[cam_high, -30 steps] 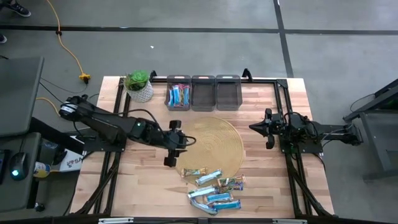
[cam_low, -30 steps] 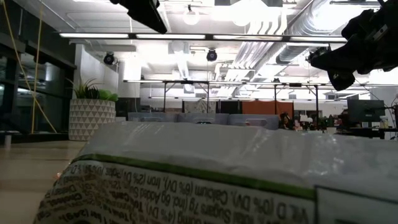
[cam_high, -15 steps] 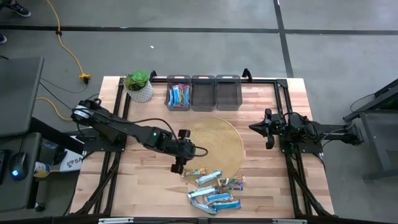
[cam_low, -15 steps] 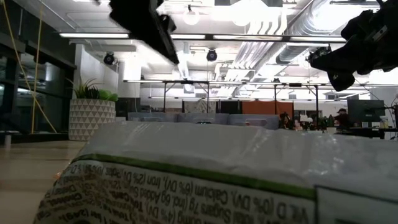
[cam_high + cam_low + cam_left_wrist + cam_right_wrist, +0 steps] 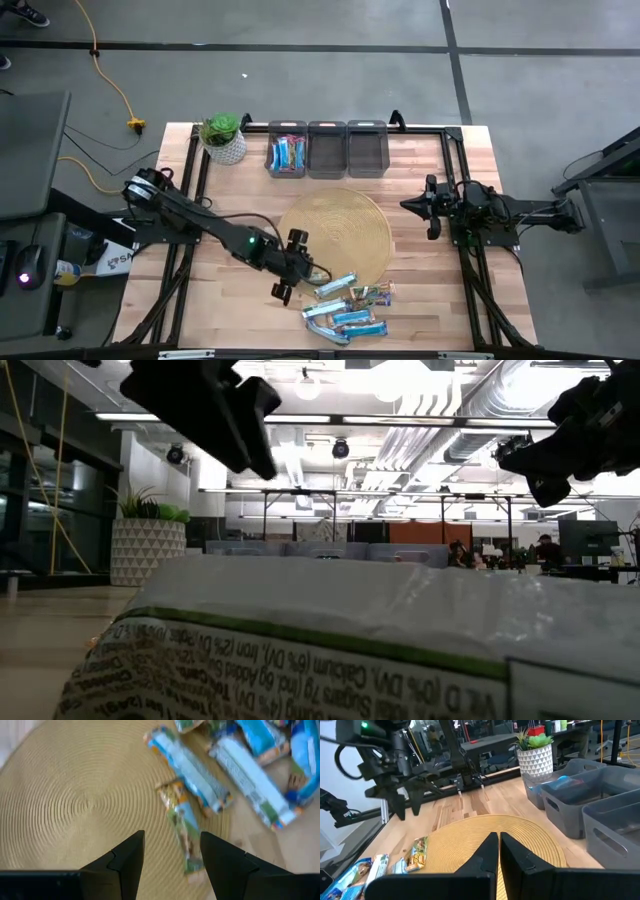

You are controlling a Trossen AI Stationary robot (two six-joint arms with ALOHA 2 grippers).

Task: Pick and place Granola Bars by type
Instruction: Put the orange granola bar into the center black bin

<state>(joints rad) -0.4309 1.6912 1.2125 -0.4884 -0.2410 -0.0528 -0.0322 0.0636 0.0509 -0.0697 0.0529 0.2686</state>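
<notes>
The green end (image 5: 309, 281) (image 5: 191, 854) of the greenish-gold bar, opposite its orange end beside the blue-and-white bars, will be gripped by my left gripper.
The granola bars lie in a loose pile (image 5: 345, 305) at the table's near edge, beside the round woven mat (image 5: 335, 232). One greenish-gold bar (image 5: 182, 822) rests flat on the mat's near rim, with blue-and-white bars (image 5: 187, 767) beyond it. More bars (image 5: 287, 152) sit in the leftmost dark grey bin. My left gripper (image 5: 288, 265) is open above the mat's near rim; in the left wrist view my left gripper (image 5: 172, 857) has the greenish-gold bar ahead between its fingers. My right gripper (image 5: 432, 208) waits shut beside the mat's right side. One wrapper (image 5: 300, 640) blocks the low view.
Three dark grey bins stand in a row at the far edge, the middle bin (image 5: 327, 148) and the right bin (image 5: 367, 148) showing no bars. A potted plant (image 5: 222, 138) stands left of them. Bare wood (image 5: 240, 310) lies left of the pile.
My left gripper has travelled from the mat's left side toward the table's near edge and rightward, coming close to the pile of bars. In the low view it looms larger and lower. My right arm has kept still, and no bar has moved.
</notes>
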